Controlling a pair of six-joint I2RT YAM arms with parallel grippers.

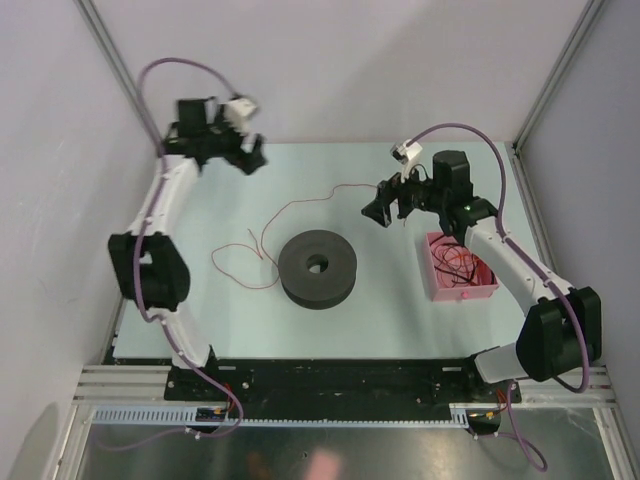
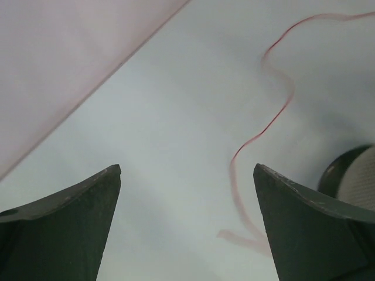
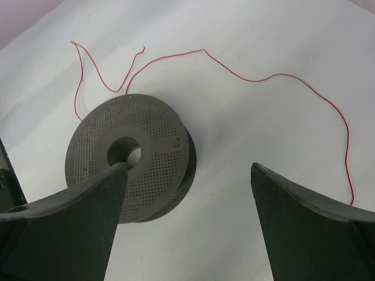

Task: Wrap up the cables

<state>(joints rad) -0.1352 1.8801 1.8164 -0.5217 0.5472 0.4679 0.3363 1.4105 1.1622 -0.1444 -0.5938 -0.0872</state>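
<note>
My left gripper is to go next to the red cable's loose end [image 1: 251, 233] [image 2: 224, 235] beside the black spool and close there.
One thin red cable [image 1: 296, 203] lies loose on the table, curling from the back middle round to the left of the black spool [image 1: 317, 267], which lies flat at the centre. More red cables [image 1: 462, 262] sit tangled in a pink tray [image 1: 436, 283] at the right. My left gripper [image 1: 250, 155] is open and empty, raised at the back left; its wrist view shows the cable [image 2: 275, 117] and the spool's edge [image 2: 351, 175]. My right gripper [image 1: 383, 210] is open and empty, raised right of the cable's far end. Its wrist view shows the spool [image 3: 132, 155] and the cable [image 3: 263, 79].
White walls and metal corner posts close in the table at the back and sides. The pink tray stands close to the right arm's forearm. The arm bases stand at the near edge.
</note>
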